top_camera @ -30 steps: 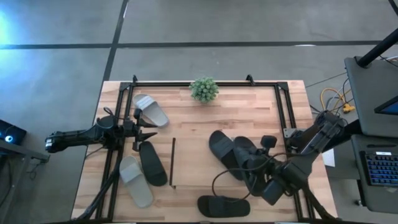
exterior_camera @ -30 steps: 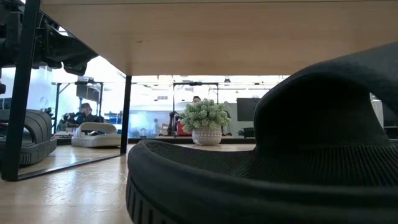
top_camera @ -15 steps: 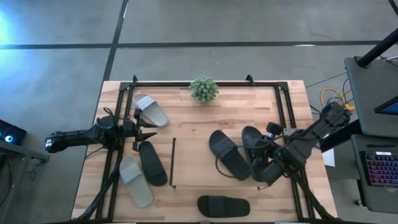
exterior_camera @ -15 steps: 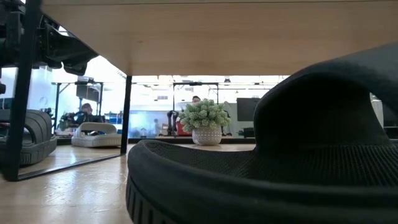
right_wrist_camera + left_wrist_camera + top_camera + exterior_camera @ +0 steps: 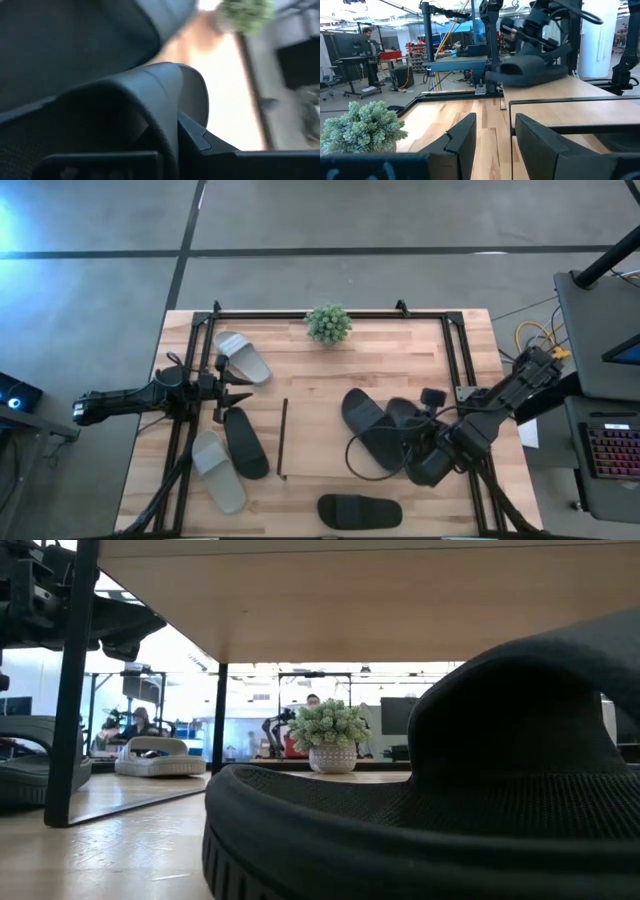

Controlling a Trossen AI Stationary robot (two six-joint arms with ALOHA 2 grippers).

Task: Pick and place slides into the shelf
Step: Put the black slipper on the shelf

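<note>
The black slide held in my right gripper should be put down by me on the wood top, close beside the free black slide (image 5: 400, 461).
The shelf's wood top (image 5: 320, 380) spans the table's middle and right, with its dark left rail (image 5: 282, 438); the low view looks under its board (image 5: 400, 600). Two black slides lie on top: one (image 5: 362, 425) free, the other (image 5: 402, 418) overlapping it and held by my right gripper (image 5: 418, 448), which is shut. Left of the shelf, a light grey slide (image 5: 243, 357), a black slide (image 5: 245, 442) and a light grey slide (image 5: 218, 471) lie flat on the table. Another black slide (image 5: 360, 510) (image 5: 420, 820) lies at the near edge. My left gripper (image 5: 235, 385) (image 5: 495, 145) waits open. My right gripper is shut on the black slide at its strap (image 5: 150, 90), which fills the right wrist view beside one finger (image 5: 200, 142). It comes in low from the table's near right. The slide sits on the shelf's top, partly over the other black slide.
A small potted plant (image 5: 328, 323) stands at the far edge. A black tube frame (image 5: 190, 380) runs around the table's left, far and right sides. A cable (image 5: 365, 455) loops from the right arm over the shelf. People and desks show in the room beyond.
My right gripper carried the black slide toward the far edge, then back a little toward the near left, against the other black slide. The shelf slid slightly toward the table's right; its legs in the low view stand further right than before.
</note>
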